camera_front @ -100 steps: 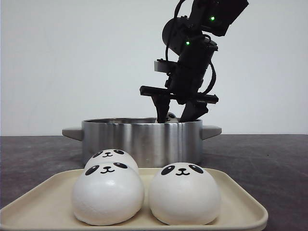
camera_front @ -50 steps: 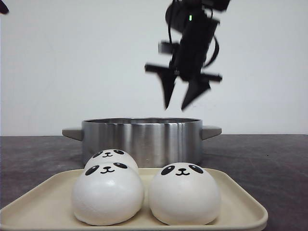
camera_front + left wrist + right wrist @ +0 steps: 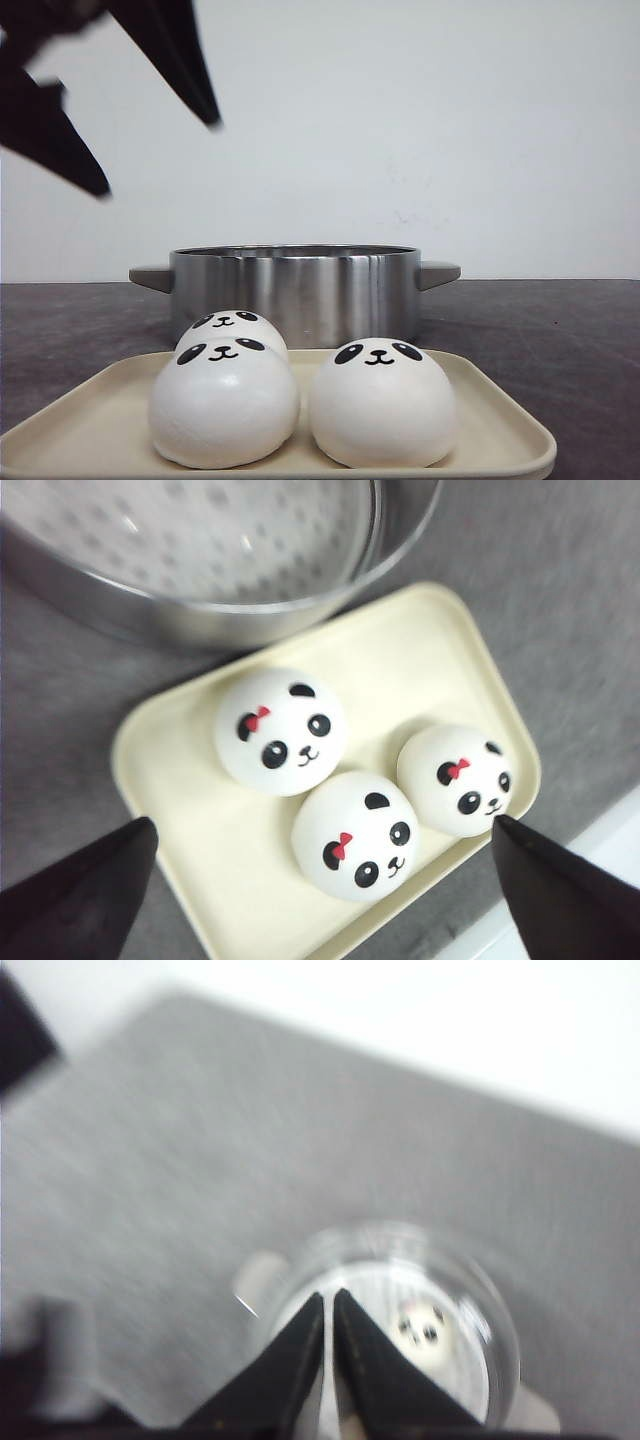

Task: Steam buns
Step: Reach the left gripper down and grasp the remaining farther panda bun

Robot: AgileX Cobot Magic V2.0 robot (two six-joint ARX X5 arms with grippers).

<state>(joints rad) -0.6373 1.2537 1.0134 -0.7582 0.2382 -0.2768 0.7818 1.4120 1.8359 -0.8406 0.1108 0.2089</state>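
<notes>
I need to next close my left gripper around the middle of the back bun (image 3: 231, 325) (image 3: 281, 728) on the cream tray, the one nearest the steel pot.
Three white panda-faced buns (image 3: 225, 405) (image 3: 383, 405) (image 3: 232, 330) sit on a cream tray (image 3: 500, 420) in front of a steel pot (image 3: 295, 285). My left gripper (image 3: 155, 155) is open and empty, high at the upper left, blurred. In the left wrist view it (image 3: 323, 823) hangs above the tray (image 3: 180, 780) and its buns (image 3: 281, 731) (image 3: 356, 835) (image 3: 458, 780), jaws spread wide. My right gripper (image 3: 330, 1294) is shut and empty, high above the pot (image 3: 500, 1330). A fourth bun (image 3: 422, 1332) lies inside the pot. The right gripper is out of the front view.
The pot has two grey side handles (image 3: 150, 277) and a perforated steamer floor (image 3: 200, 550). The dark grey table (image 3: 560, 330) extends to both sides, with a white wall behind. The tray stands at the table's front edge.
The right gripper rose out of the pot, left a bun there, shut and went out of the front view. The left gripper came into view at the upper left, open.
</notes>
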